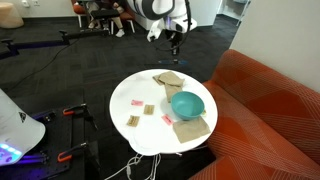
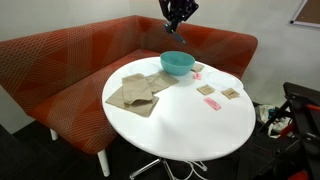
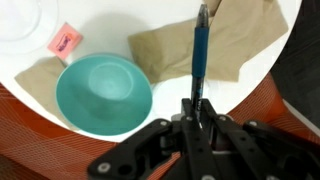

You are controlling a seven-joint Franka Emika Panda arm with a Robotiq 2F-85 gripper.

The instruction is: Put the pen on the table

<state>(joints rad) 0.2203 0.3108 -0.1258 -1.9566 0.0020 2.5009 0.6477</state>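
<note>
My gripper is going to release the pen on the bare white table (image 1: 144,80) near the table's rim, next to the tan cloths. The pen is now held above the tan cloths, beside the teal bowl.
My gripper (image 3: 198,105) is shut on the pen (image 3: 199,55), a thin dark blue stick that points away from the jaws in the wrist view. In both exterior views the gripper (image 1: 174,40) (image 2: 178,20) hangs well above the far edge of the round white table (image 1: 140,135) (image 2: 185,125). The pen shows as a thin dark stick below the fingers (image 1: 174,47) (image 2: 176,27). The teal bowl (image 3: 103,93) (image 1: 187,104) (image 2: 177,63) sits on the table, below and beside the pen.
Tan cloths (image 3: 215,45) (image 2: 133,93) (image 1: 169,80) lie on the table beside the bowl. Small pink and tan sugar packets (image 2: 215,97) (image 1: 140,105) (image 3: 64,38) lie on the white top. The orange-red sofa (image 2: 70,60) (image 1: 270,110) wraps around the table.
</note>
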